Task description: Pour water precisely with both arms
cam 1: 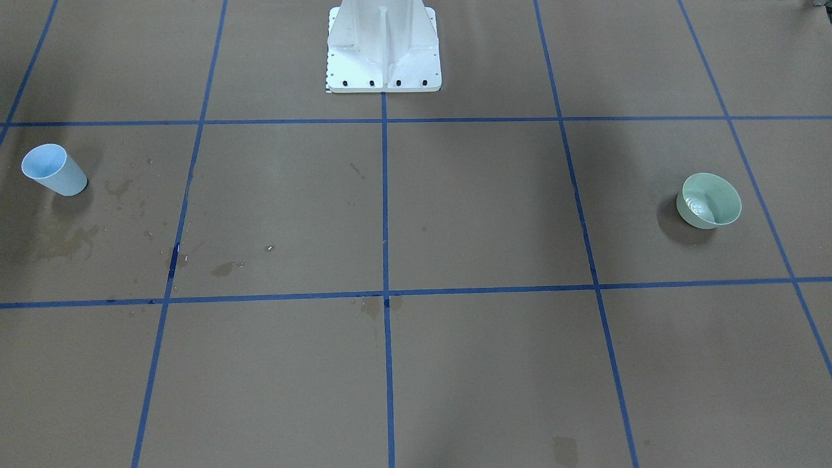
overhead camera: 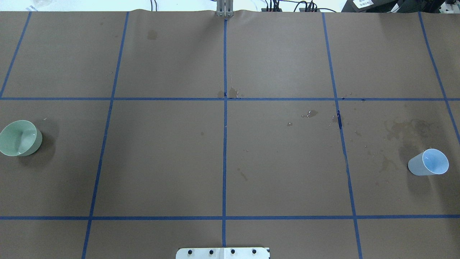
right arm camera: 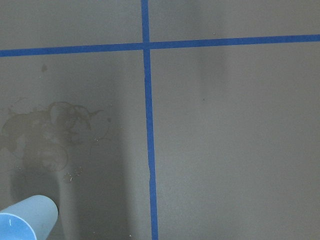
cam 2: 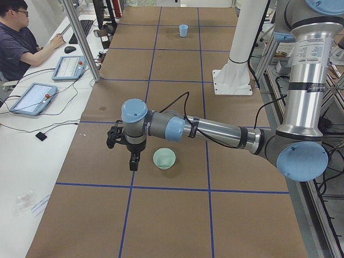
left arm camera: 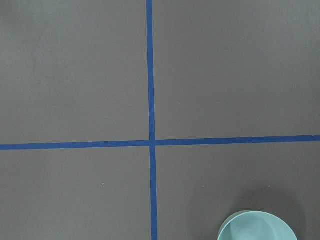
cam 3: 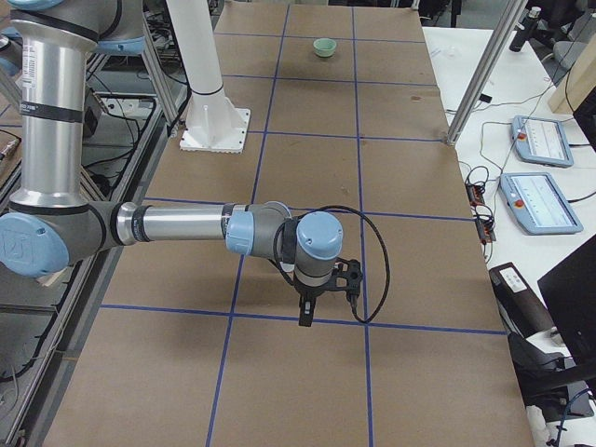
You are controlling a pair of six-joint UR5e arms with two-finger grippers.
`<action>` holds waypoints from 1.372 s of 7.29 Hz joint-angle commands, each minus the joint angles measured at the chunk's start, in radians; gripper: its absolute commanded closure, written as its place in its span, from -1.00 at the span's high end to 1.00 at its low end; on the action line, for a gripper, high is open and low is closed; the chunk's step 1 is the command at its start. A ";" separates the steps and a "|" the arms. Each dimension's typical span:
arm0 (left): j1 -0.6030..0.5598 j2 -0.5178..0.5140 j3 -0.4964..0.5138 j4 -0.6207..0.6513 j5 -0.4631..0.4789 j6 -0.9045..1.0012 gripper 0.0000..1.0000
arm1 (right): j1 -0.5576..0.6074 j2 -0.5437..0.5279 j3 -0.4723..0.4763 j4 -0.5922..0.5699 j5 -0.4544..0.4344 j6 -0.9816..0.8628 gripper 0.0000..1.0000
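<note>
The pale green bowl is next for my left gripper, which should go to it and grab its rim (cam 1: 740, 204) (left arm camera: 219, 236) on the side farthest from the light blue cup.
A pale green bowl (cam 1: 708, 200) stands on the robot's left side of the table, with a shiny pool of water (cam 1: 698, 207) in it. It also shows in the overhead view (overhead camera: 19, 137) and the left wrist view (left arm camera: 257, 229). A light blue cup (cam 1: 54, 170) stands upright far on the robot's right (overhead camera: 428, 162) (right arm camera: 25, 220). My left gripper (cam 2: 131, 160) hangs well above the table, away from the bowl (cam 2: 164, 158). My right gripper (cam 3: 305, 312) hangs high over the table; the cup shows in the right wrist view. I cannot tell whether either is open or shut.
The white pedestal (cam 1: 383, 52) stands mid-table at the robot's edge. Blue tape lines (overhead camera: 225, 144) grid the brown paper. Dull stains and droplets (overhead camera: 406, 129) lie near the cup. An operator (cam 2: 21, 37) and teach pendants (cam 3: 540, 200) are beside the table.
</note>
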 commanded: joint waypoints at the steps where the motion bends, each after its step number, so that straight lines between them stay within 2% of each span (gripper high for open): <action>1: 0.000 0.000 0.002 -0.002 0.000 0.005 1.00 | 0.000 0.002 0.000 0.000 0.000 -0.001 0.99; 6: 0.002 0.006 -0.003 -0.008 -0.006 -0.003 1.00 | 0.000 0.008 0.017 0.006 -0.003 -0.001 0.99; 8: 0.030 0.012 0.011 -0.055 -0.008 -0.112 1.00 | 0.000 0.010 0.025 0.006 -0.003 -0.001 0.99; 9: 0.072 0.040 0.028 -0.165 -0.008 -0.224 1.00 | 0.000 0.011 0.025 0.008 -0.003 -0.001 0.99; 10: 0.140 0.081 0.070 -0.351 -0.006 -0.356 1.00 | 0.000 0.014 0.025 0.008 -0.005 -0.001 0.99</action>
